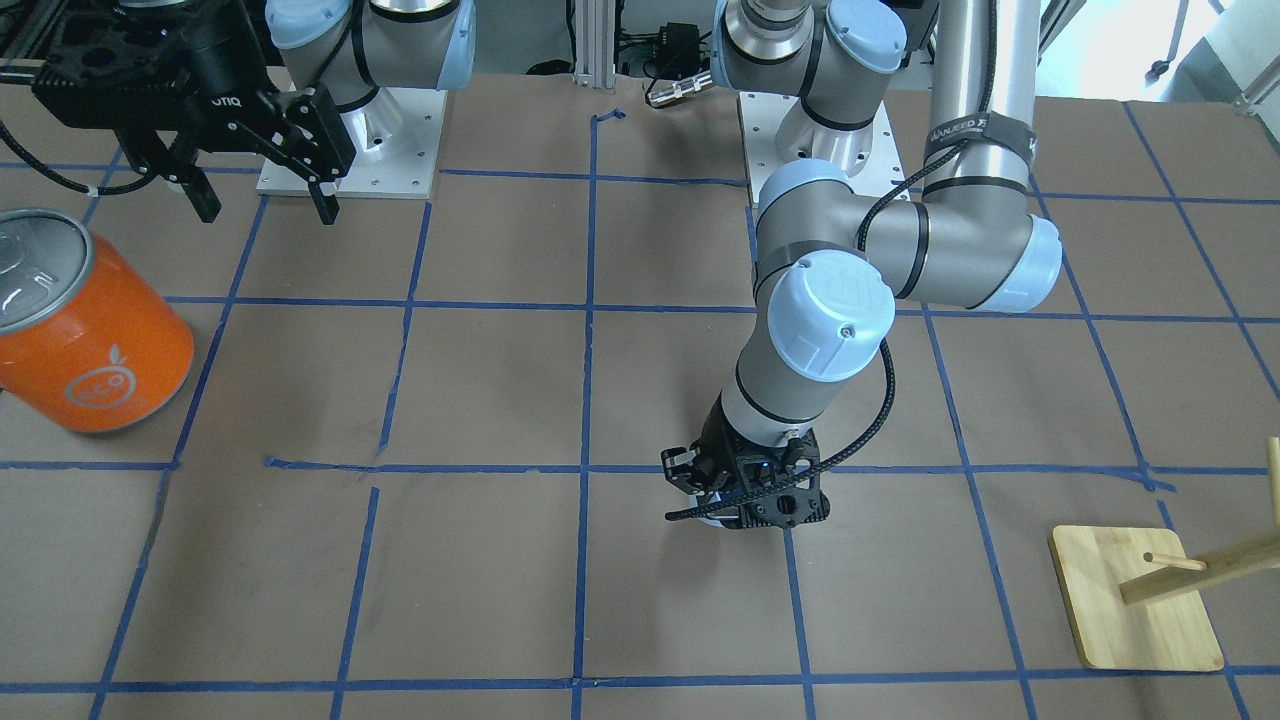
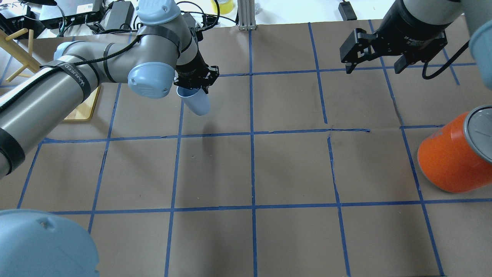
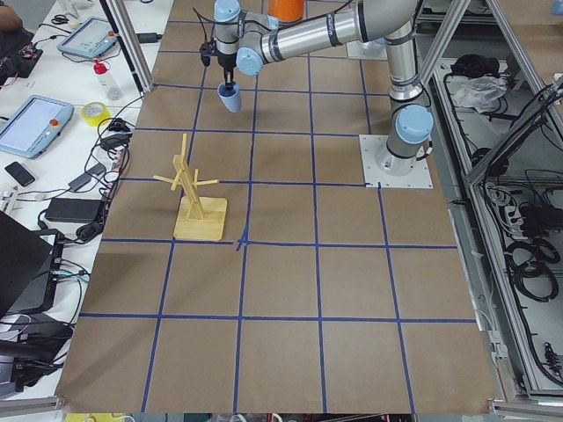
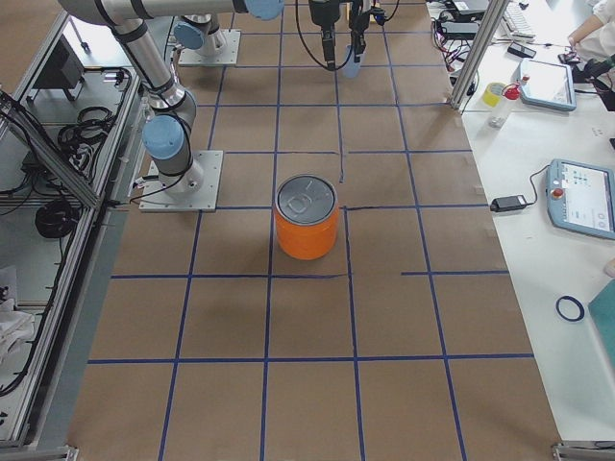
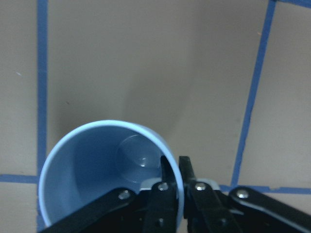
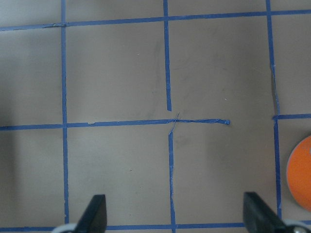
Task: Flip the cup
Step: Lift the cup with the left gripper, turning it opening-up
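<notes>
I should let go of the pale blue cup with my left gripper on the brown paper (image 1: 907,563) next to the square base of the wooden peg stand.
The pale blue cup (image 2: 196,103) hangs mouth up from my left gripper (image 2: 194,82), which is shut on its rim. In the left wrist view one finger is inside the cup (image 5: 97,165) and the other is outside, and the gripper (image 5: 174,167) pinches the wall between them. The cup's base is off the table. In the front view the left gripper (image 1: 735,500) hides nearly all of the cup. The cup also shows in the left side view (image 3: 230,99). My right gripper (image 1: 265,205) is open and empty, held high, far from the cup. Its fingers stand wide apart in the right wrist view (image 6: 175,218).
A large orange can (image 2: 449,157) with a silver lid stands on my right side, at the left in the front view (image 1: 90,340). A wooden peg stand (image 3: 198,207) on a square base (image 1: 1135,610) stands on my left side. Brown paper with blue tape lines covers the table.
</notes>
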Motion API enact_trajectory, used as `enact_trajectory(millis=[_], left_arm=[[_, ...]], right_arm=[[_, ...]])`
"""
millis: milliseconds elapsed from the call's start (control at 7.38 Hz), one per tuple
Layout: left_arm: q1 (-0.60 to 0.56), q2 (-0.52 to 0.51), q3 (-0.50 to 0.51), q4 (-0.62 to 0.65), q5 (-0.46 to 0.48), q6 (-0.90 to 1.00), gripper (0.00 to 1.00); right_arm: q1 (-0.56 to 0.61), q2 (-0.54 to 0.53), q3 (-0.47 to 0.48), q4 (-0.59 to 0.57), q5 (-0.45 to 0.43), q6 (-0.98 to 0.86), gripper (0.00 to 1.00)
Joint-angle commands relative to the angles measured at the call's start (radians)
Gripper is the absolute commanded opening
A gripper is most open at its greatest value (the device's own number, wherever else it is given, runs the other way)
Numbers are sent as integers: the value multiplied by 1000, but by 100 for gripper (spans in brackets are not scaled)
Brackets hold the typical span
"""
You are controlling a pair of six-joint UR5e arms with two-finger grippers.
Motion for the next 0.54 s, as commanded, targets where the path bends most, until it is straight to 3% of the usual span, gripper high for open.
enact_trajectory(millis=[0,407], left_arm=[[18,11,18,10,57,56,0],[110,8,4,53,77,75,0]], right_arm=[[0,1,0,0,1,-2,100],[0,1,2,2,-1,-3,100]])
